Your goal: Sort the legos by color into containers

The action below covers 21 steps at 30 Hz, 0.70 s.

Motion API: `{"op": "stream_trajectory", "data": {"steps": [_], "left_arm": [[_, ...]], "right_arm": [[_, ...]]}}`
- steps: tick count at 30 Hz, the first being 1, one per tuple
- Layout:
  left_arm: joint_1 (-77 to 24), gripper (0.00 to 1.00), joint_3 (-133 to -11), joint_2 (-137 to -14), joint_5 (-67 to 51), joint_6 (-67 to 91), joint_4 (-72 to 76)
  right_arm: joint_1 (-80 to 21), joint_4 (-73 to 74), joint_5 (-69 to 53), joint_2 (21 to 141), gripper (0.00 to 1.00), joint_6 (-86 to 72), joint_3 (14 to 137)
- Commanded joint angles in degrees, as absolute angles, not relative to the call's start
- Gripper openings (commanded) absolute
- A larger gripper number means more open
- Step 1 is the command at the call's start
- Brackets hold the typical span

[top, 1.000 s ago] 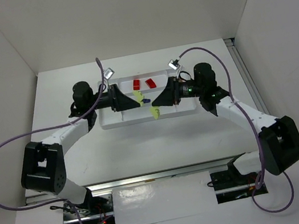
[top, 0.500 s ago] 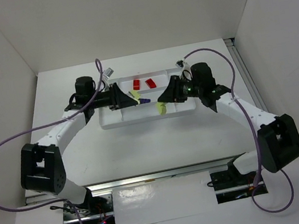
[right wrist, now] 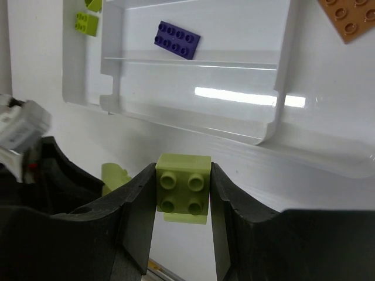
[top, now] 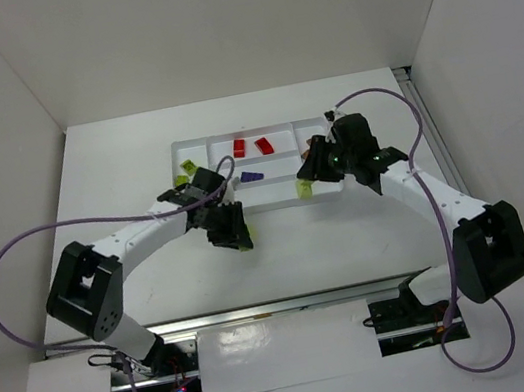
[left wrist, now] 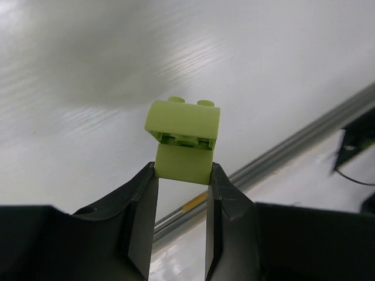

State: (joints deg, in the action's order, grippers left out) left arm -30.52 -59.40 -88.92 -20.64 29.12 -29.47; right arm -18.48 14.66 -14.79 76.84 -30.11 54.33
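Observation:
The yellow-green brick will go down in the white tray's near compartment (top: 262,192) (right wrist: 188,91), just in front of the dark purple brick, from my right gripper.
The white tray (top: 206,213) lies at the table's middle back. Two red bricks (top: 239,146) lie in a back compartment. A dark purple brick (top: 252,175) (right wrist: 177,40) lies in a long middle one. Yellow-green bricks (top: 190,165) (right wrist: 86,23) lie at the tray's left end. An orange brick (right wrist: 348,20) lies at its right end. My left gripper (top: 239,239) (left wrist: 181,172) is shut on a yellow-green brick (left wrist: 183,143), above the table in front of the tray. My right gripper (top: 306,186) (right wrist: 183,193) is shut on another yellow-green brick (right wrist: 183,190), over the tray's near wall.
A metal rail (left wrist: 281,152) runs along the table's near edge, in front of the left gripper. White walls enclose the table on the left, back and right. Purple cables loop from both arms.
My left arm has swung from over the tray down to the table in front of it, carrying its yellow-green brick. My right gripper has moved right and down with its brick.

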Motion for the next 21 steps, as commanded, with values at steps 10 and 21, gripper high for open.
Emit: {"op": "stream_trajectory", "data": {"steps": [10,21], "left_arm": [[-38.32,0.6,-67.23,-100.81,-5.27,29.27,-37.78],[-37.27,0.9,-77.78,-89.23,-8.4,25.15,-44.21]], "right_arm": [[-18.19,15.82,-12.13,73.57,0.17,-28.66,54.58],[-18.19,14.16,-16.78,72.96,0.17,-28.13,55.11]]}}
